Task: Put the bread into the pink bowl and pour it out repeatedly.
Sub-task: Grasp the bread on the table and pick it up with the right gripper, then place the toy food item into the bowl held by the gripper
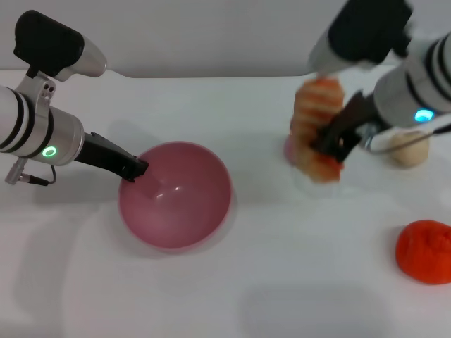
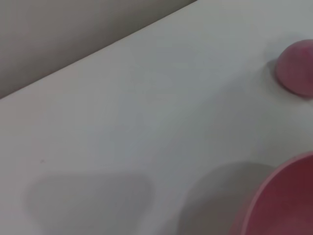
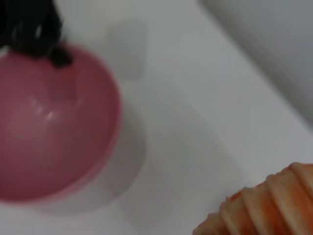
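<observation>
Next, my right gripper releases the bread inside the pink bowl, leaning (image 1: 200, 167) (image 3: 88, 116) toward the bowl's far rim.
The pink bowl (image 1: 176, 195) stands upright and holds nothing, left of centre on the white table. My left gripper (image 1: 134, 170) is shut on the bowl's left rim. The bowl also shows in the left wrist view (image 2: 283, 200) and the right wrist view (image 3: 54, 122). My right gripper (image 1: 337, 141) is shut on the bread (image 1: 315, 127), an orange-and-cream ridged loaf held roughly level, to the right of the bowl and apart from it. The bread's ridged end shows in the right wrist view (image 3: 266, 205).
A small pink ball (image 1: 289, 148) lies just behind the bread; it also shows in the left wrist view (image 2: 296, 68). A beige lump (image 1: 410, 149) lies under the right arm. A red-orange lump (image 1: 425, 251) lies at the front right. The table's far edge (image 1: 211, 74) runs along the back.
</observation>
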You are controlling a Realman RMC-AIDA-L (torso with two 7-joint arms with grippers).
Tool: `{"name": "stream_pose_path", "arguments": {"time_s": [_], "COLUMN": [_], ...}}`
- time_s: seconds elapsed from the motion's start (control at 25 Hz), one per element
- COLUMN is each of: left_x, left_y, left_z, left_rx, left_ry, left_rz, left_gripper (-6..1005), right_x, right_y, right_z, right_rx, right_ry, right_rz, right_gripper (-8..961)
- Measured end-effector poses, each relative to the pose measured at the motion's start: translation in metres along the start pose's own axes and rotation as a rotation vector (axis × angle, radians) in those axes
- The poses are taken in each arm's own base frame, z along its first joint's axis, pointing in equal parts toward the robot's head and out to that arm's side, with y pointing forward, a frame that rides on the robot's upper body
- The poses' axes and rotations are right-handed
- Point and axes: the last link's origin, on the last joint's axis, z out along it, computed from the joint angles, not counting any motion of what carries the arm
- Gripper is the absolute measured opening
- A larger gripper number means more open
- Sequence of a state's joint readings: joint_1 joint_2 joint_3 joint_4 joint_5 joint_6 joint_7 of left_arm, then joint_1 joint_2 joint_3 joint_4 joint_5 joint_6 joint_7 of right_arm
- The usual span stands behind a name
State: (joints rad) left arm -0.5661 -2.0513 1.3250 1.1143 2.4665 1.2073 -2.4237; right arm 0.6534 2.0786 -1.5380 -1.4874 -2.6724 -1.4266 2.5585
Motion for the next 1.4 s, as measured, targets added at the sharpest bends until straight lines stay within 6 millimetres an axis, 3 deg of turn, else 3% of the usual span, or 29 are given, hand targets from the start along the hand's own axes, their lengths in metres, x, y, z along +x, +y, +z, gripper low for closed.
{"name": "stream_pose_path", "arguments": {"time_s": [0.28, 0.4, 0.64, 0.96, 1.28, 1.4], "left_x": [0.001, 0.005, 0.014, 0.027, 0.029, 0.029], "left_y": [0.001, 0.003, 0.007, 0.012, 0.014, 0.014], "left_z": [0.0, 0.0, 0.0, 0.001, 0.001, 0.001], "left_rx": [-0.003, -0.006, -0.014, -0.019, -0.021, -0.022], "left_ry": [-0.002, 0.001, 0.012, 0.022, 0.025, 0.025], "left_rz": [0.003, 0.01, 0.025, 0.051, 0.056, 0.056], "left_gripper": [46, 46, 46, 46, 46, 46], "right_x": [-0.027, -0.039, -0.061, -0.072, -0.067, -0.066], "right_y": [-0.003, 0.006, 0.039, 0.073, 0.077, 0.077], "right_z": [-0.048, -0.053, -0.032, -0.005, 0.011, 0.014], "right_rx": [0.11, 0.105, 0.022, -0.063, -0.112, -0.112], "right_ry": [-0.177, -0.215, -0.246, -0.271, -0.268, -0.265], "right_rz": [-0.051, -0.097, -0.204, -0.29, -0.263, -0.258], "right_gripper": [118, 117, 115, 111, 106, 171]}}
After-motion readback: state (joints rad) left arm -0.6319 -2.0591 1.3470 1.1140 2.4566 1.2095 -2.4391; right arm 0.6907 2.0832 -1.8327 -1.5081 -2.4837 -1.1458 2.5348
